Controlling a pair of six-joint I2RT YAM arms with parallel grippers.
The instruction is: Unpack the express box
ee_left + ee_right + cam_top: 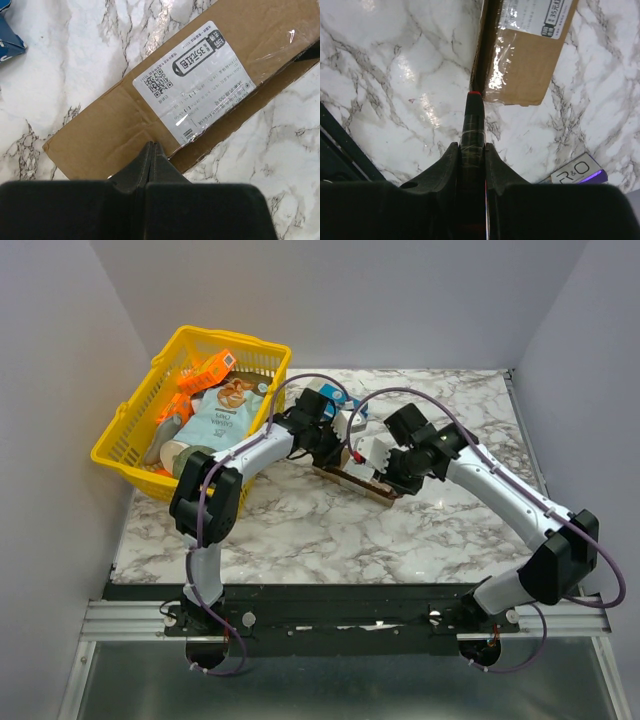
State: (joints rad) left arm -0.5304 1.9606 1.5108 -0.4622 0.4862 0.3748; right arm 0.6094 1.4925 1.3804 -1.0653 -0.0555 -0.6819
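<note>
My right gripper has the dark tool. It will let go of it on the marble [447, 513] between the express box and the purple bar.
The express box [352, 480], a long brown carton, lies slanted on the marble table between my two grippers. In the left wrist view its top face [115, 125] carries a white shipping label [197, 82]. My left gripper [152, 147] is shut and empty, its tips resting on the box top near the label; it also shows in the top view [335, 450]. My right gripper [471, 147] is shut on a dark rod-like tool [472, 125] with a red tip [475, 93]. The tip touches the long side edge of the box [530, 65] near its end.
A yellow basket [130, 435] with toys and packets stands at the back left. A small blue-and-white box [340, 405] lies behind the carton, seen also in the left wrist view [7, 37]. A small box with a pale top and a purple side [580, 172] lies right of my right gripper.
</note>
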